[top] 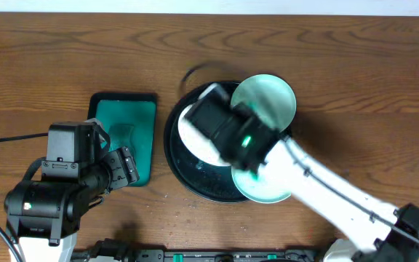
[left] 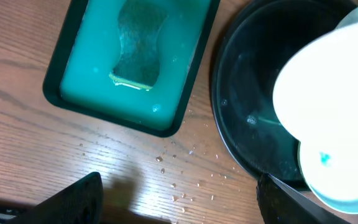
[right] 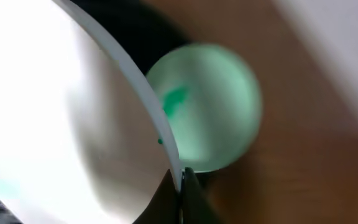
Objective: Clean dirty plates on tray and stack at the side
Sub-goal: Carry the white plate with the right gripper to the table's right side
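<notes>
The white plate, still tilted above the round black tray, will go down from my right gripper onto bare wood [top: 366, 119] next to the far mint-green plate, away from the green tray.
The round black tray [top: 177, 156] lies at the table's middle. My right gripper [top: 208, 116] is shut on the rim of the white plate [top: 191, 138] and holds it tilted above the tray; the right wrist view shows the jaws [right: 180, 179] pinching that rim [right: 73, 112]. A mint-green plate [top: 268, 102] with a teal smear [right: 207, 106] rests at the tray's far right. Another mint-green plate [top: 264, 188] lies at the near side, partly under my right arm; it also shows in the left wrist view [left: 334, 180]. My left gripper [top: 126, 169] is open and empty above bare wood [left: 179, 208].
A rectangular black-rimmed green tray [top: 100, 102] with teal liquid and a sponge [left: 138, 43] stands left of the round tray [left: 241, 124]. Water drops [left: 185, 180] lie on the wood between them. My left arm base sits at the front left.
</notes>
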### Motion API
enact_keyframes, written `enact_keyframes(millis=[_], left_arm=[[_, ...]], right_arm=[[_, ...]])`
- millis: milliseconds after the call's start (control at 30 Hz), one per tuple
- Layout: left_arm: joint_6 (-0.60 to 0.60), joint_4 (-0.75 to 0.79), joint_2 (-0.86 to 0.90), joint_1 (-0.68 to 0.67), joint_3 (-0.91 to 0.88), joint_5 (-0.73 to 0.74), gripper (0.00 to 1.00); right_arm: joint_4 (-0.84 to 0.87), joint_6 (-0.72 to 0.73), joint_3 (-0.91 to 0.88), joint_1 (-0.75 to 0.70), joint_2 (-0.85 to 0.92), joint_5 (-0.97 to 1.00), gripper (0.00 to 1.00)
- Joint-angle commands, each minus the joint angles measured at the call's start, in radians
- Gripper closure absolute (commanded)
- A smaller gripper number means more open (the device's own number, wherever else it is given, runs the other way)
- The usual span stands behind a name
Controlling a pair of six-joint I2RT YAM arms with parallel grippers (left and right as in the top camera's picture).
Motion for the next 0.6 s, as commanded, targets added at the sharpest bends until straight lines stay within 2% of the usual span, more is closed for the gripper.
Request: enact_keyframes(millis=[0, 133, 300, 567], left_arm=[[-0.009, -0.006, -0.001, -0.003, 0.003, 0.002, 0.21], [-0.009, -0.006, -0.001, -0.003, 0.003, 0.002, 0.21], [-0.009, -0.003, 0.007, -0.003, 0.003, 0.001, 0.21], [-0.009, 0.000, 0.056, -0.003, 0.003, 0.002, 0.20]], right_arm=[[0.040, 0.155, -0.016, -0.172, 0.021, -0.485, 0.99], [0.105, 0.172, -0.016, -0.341, 0.020, -0.687, 0.99], [0.105, 0.234, -0.016, -0.613, 0.020, -0.829, 0.99], [0.075, 0.235, -0.040, -1.046, 0.022, -0.885, 0.99]])
